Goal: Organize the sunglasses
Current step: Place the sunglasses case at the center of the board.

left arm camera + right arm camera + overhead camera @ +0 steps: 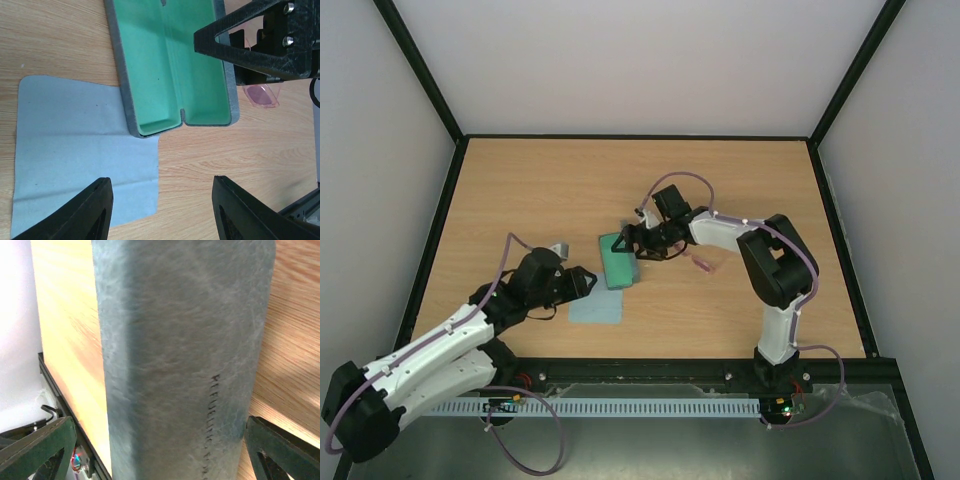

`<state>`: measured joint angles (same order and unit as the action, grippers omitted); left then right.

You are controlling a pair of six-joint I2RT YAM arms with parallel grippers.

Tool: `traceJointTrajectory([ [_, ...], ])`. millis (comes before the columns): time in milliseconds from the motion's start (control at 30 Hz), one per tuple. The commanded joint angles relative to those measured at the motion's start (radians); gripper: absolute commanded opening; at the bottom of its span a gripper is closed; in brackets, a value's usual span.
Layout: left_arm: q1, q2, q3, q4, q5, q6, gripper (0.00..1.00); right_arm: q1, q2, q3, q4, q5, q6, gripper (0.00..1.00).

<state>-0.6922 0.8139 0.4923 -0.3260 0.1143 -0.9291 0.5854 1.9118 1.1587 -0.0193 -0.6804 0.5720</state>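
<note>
The near end of the case is lying over the cloth, so next I take the case with my right gripper by its long grey edge (635, 268) and move it clear of the cloth.
The pink sunglasses (703, 263) lie on the table right of the case, under my right arm; one pink lens shows in the left wrist view (262, 94). The grey-blue case (618, 262) lies open, its green lining up (170, 65). My right gripper (630, 240) is open over the case's far end. In its own view its jaws (160, 440) straddle the case's grey outer shell (180, 340), which fills the view. My left gripper (582, 282) is open and empty, above the edge of the blue-grey cloth (75, 145), near the case's near end (160, 200).
The cloth (596, 308) lies flat at the case's near end, its corner tucked under the case. The table's raised black rim (640, 137) runs along the back and sides. The right arm's fingers (240, 45) reach over the case's right side.
</note>
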Motion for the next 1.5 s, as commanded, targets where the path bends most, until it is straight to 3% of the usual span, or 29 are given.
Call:
traceJointTrajectory([
  [0,0.005,0.017,-0.006,0.028,0.018,0.012,0.58,-0.002,-0.022,0.031,-0.115,0.032,-0.058,0.94],
  [133,0.005,0.023,-0.005,0.030,0.019,0.012,0.58,0.002,-0.061,0.047,-0.178,0.102,-0.088,0.93],
  [300,0.005,0.034,-0.006,0.033,0.021,0.016,0.58,0.063,-0.082,0.146,-0.378,0.330,-0.166,0.88],
  [700,0.005,0.002,-0.026,0.026,0.020,0.011,0.57,0.214,0.099,0.463,-0.711,0.833,-0.228,0.60],
  [800,0.005,-0.013,-0.035,0.023,0.018,0.006,0.57,0.222,0.129,0.506,-0.767,0.887,-0.227,0.57],
  [900,0.005,-0.019,-0.045,0.025,0.020,0.003,0.57,0.224,0.155,0.534,-0.787,0.904,-0.235,0.48],
  [967,0.005,-0.021,-0.048,0.025,0.022,0.003,0.57,0.224,0.169,0.557,-0.793,0.917,-0.239,0.35],
  [1067,0.005,-0.027,-0.048,0.021,0.022,0.003,0.57,0.224,0.176,0.594,-0.784,0.925,-0.247,0.27],
  [1467,0.005,-0.075,-0.062,-0.014,0.024,-0.007,0.57,0.270,0.272,0.791,-0.795,1.076,-0.409,0.15],
])
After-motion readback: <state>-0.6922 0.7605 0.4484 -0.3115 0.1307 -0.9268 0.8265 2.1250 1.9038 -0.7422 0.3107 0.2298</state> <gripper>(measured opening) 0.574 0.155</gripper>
